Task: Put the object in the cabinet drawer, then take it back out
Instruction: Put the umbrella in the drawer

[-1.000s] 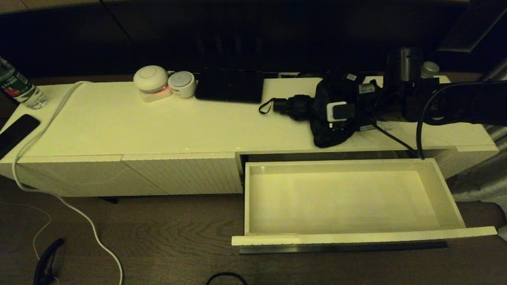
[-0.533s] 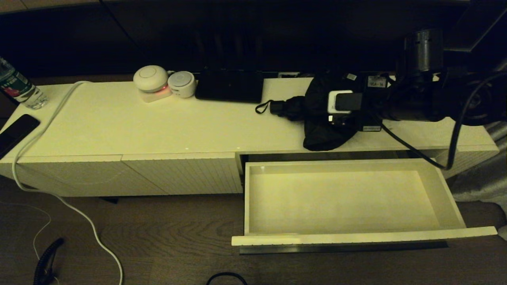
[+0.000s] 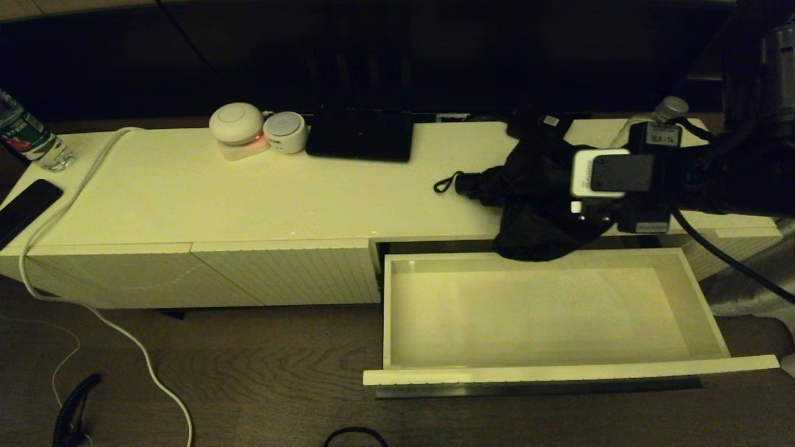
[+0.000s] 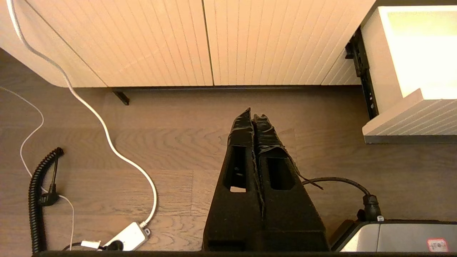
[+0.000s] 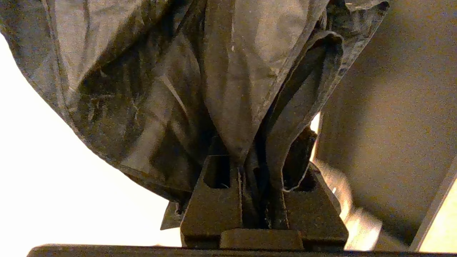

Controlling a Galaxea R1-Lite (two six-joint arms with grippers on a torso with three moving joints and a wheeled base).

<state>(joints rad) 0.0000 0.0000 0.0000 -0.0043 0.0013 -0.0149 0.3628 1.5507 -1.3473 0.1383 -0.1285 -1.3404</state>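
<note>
My right gripper should release the black umbrella on the open drawer's bare bottom (image 3: 608,316), toward the drawer's end farther from the white cable. The umbrella now hangs over the cabinet top's front edge.
The object is a black folded umbrella (image 3: 528,198) with loose fabric and a wrist strap at its left end. It hangs over the cabinet top's front edge, its lowest fold above the back rim of the open cabinet drawer (image 3: 559,374). My right gripper (image 3: 562,208) is shut on the umbrella's fabric; in the right wrist view the cloth (image 5: 214,71) is pinched between the fingers of the right gripper (image 5: 259,153). The drawer's inside is bare. My left gripper (image 4: 252,115) is shut and empty, low over the wooden floor, left of the drawer's front corner (image 4: 400,123).
On the cabinet top (image 3: 248,192) stand two white round devices (image 3: 237,124), a black box (image 3: 360,133) and a bottle (image 3: 671,108) at the back right. A water bottle (image 3: 28,136) and a phone (image 3: 25,208) lie far left. A white cable (image 3: 74,186) runs down to the floor.
My right gripper has closed on the umbrella and carried it right and toward the cabinet's front edge; it now overhangs the drawer's back rim. The left arm has not moved.
</note>
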